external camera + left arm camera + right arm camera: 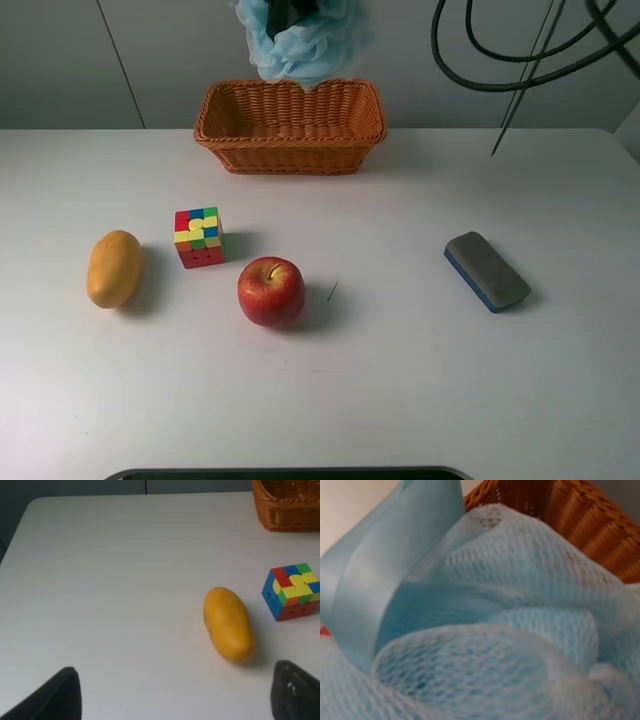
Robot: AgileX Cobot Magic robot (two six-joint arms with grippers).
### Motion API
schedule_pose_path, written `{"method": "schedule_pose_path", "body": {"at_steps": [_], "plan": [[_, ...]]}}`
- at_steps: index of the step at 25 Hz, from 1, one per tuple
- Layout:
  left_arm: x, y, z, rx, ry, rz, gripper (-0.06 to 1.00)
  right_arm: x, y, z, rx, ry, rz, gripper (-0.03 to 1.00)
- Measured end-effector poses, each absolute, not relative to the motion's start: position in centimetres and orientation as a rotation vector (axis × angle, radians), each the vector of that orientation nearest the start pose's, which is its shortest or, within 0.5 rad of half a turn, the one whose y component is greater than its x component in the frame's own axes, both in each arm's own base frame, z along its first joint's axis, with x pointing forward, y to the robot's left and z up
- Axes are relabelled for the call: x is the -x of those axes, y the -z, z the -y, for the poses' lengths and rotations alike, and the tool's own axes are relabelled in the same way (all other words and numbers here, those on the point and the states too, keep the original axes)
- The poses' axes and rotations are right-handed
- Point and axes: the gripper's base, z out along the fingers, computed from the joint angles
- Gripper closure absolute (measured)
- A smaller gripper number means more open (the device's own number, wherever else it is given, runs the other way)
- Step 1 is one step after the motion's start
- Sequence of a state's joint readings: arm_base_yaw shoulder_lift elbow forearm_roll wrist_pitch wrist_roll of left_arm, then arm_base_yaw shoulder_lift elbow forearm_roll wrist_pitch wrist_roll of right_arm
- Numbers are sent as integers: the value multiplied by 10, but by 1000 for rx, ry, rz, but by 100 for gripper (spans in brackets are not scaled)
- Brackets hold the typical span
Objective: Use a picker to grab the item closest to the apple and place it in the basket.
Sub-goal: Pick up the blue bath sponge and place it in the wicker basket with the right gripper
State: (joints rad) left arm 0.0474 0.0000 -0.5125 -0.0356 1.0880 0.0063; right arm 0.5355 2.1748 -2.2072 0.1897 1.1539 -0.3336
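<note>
Next, my right gripper lets go of the blue mesh bath sponge inside the wicker basket's half nearer the puzzle cube [273,107].
A red apple [270,291] lies on the white table. A colourful puzzle cube [198,237] stands just to its upper left, and also shows in the left wrist view [292,591]. A blue mesh bath sponge [300,40] hangs in the air over the back rim of the wicker basket [290,150]. My right gripper [290,10] holds it from above, mostly hidden by it. The mesh [485,630] fills the right wrist view, with the basket [580,520] behind it. My left gripper [180,700] is open and empty, out of the fixed camera's view.
A yellow mango [114,268] lies at the left. A grey and blue board eraser [486,270] lies at the right. Black cables [520,50] hang at the top right. The basket's corner [287,507] shows in the left wrist view.
</note>
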Motion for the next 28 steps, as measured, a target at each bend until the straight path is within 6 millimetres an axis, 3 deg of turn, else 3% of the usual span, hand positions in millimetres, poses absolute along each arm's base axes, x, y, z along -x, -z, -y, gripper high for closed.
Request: {"method": "schedule_pose_path", "body": {"at_steps": [6,13,18,23,26,28], "plan": [[7,-279,3,40,9,-2058,22,-446,-265,-271,1010,-242,-2308,55],[7,-279,3,40,9,-2058,22,-488,-222,-259,869,-206,-2210,56],[7,-279,3,40,7,-2058,22,-497,-194,-257,858,-197,-2230,56],[7,-279,3,40,6,-2058,22,-498,-183,-258,832,-208,-2259,56],[7,-279,3,40,6,-2058,22,-498,-183,-258,794,-224,-2275,34],[7,-279,3,40,6,-2058,22,-498,-183,-258,783,-228,-2279,28]]}}
